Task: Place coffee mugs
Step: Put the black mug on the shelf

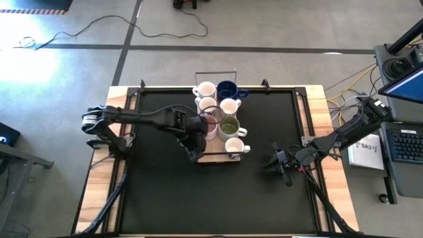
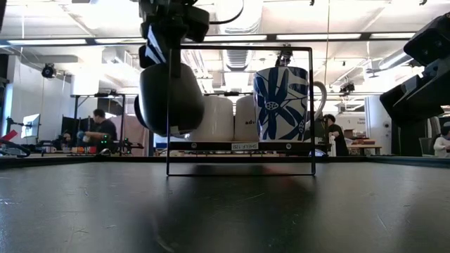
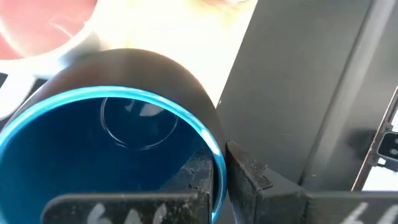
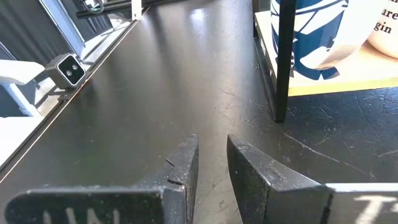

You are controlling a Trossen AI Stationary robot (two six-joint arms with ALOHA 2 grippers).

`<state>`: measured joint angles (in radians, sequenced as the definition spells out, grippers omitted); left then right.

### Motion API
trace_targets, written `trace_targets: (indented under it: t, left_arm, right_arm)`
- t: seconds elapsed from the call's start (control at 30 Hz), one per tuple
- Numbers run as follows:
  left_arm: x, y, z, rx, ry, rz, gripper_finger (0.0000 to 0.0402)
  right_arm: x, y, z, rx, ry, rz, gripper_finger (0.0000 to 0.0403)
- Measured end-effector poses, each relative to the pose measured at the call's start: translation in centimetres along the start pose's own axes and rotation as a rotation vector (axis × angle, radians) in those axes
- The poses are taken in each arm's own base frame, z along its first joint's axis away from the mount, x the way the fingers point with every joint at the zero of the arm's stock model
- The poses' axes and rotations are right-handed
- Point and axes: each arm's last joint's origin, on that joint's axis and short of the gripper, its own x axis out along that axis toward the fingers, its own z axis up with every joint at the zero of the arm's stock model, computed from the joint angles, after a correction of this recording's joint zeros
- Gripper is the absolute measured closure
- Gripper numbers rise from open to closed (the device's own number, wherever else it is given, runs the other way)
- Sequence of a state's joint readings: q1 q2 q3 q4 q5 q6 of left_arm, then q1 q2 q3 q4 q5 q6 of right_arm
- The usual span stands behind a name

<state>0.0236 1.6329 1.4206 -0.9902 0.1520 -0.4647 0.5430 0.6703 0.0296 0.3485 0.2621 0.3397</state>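
The dark mug will go down from my left gripper onto the wooden board [image 1: 213, 147] [image 3: 169, 46] beside the blue-and-white patterned mug.
A wooden board [image 1: 213, 157] with a thin black wire frame [image 2: 239, 49] stands at the table's middle back. Several coffee mugs stand on it: white ones [image 1: 205, 89], a dark blue one [image 1: 228, 89], one with pink inside [image 1: 210, 119] and one green inside [image 1: 229, 125]. My left gripper [image 1: 193, 152] hangs over the board's near left corner, shut on a dark mug with a blue inside [image 3: 124, 124], which the low view shows hanging [image 2: 171, 95]. My right gripper [image 4: 211, 168] rests low over the mat [image 1: 218, 198] to the board's right, open and empty. My left gripper holds the dark mug by its wall at the rim [image 3: 217, 163], one finger [image 3: 124, 208] inside the mug and one [image 3: 249, 177] outside. The fingers come from above, slanting down. The mug hangs tilted below them, lifted clear of the table and the board.
A blue-and-white patterned mug [image 2: 281, 102] stands at the board's right side. The frame's upright bar [image 4: 283, 56] is just ahead of my right gripper. Open black mat lies toward the near edge. A laptop [image 1: 403, 142] sits beyond the table's right edge; people [image 2: 98, 130] are in the room behind.
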Motion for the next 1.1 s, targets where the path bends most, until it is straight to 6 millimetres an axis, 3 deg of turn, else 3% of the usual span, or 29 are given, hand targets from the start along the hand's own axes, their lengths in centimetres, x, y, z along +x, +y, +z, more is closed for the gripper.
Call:
trace_targets:
  t: [0.43,1.1]
  left_arm:
    - [-0.2,-1.2,2.3,0.0,0.051,-0.022,0.0391]
    - [1.2,-2.2,4.5,-0.026,0.088,-0.047,0.0391]
  right_arm:
    - [0.0,0.0,0.0,0.0,0.0,0.0,0.0328]
    - [0.0,0.0,0.0,0.0,0.0,0.0,0.0328]
